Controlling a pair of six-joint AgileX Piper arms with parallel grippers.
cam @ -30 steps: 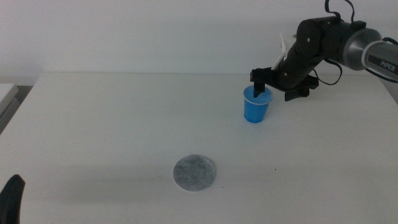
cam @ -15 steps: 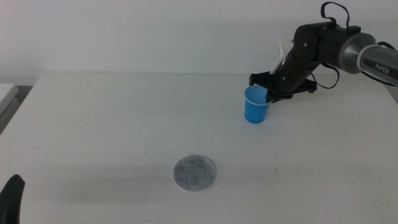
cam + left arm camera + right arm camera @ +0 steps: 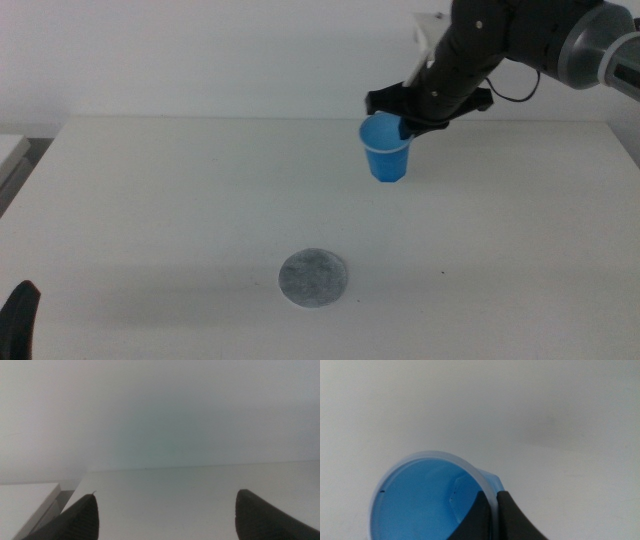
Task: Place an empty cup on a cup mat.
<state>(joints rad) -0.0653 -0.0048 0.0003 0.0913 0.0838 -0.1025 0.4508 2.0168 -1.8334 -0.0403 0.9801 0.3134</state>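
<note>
My right gripper needs to release the blue cup near the middle of the grey speckled cup mat [image 3: 307,281].
The blue cup [image 3: 385,150] hangs upright in the air at the back right of the table, a little above its surface. My right gripper [image 3: 409,126] is shut on the cup's right rim, one jaw inside and one outside. In the right wrist view the cup [image 3: 420,505] shows its empty blue inside, with my right gripper [image 3: 494,510] pinching the pale rim. The grey speckled cup mat [image 3: 313,277] lies flat in front of the cup and to its left, nearer the front edge. My left gripper [image 3: 165,515] is open and waits at the front left corner [image 3: 20,318].
The white table [image 3: 180,200] carries only the cup mat. A pale block [image 3: 25,502] stands off the table's left edge. The right arm [image 3: 520,40] reaches in from the upper right.
My right gripper has closed on the cup's rim, lifted the cup off the table and carried it to the left. The left arm has not moved.
</note>
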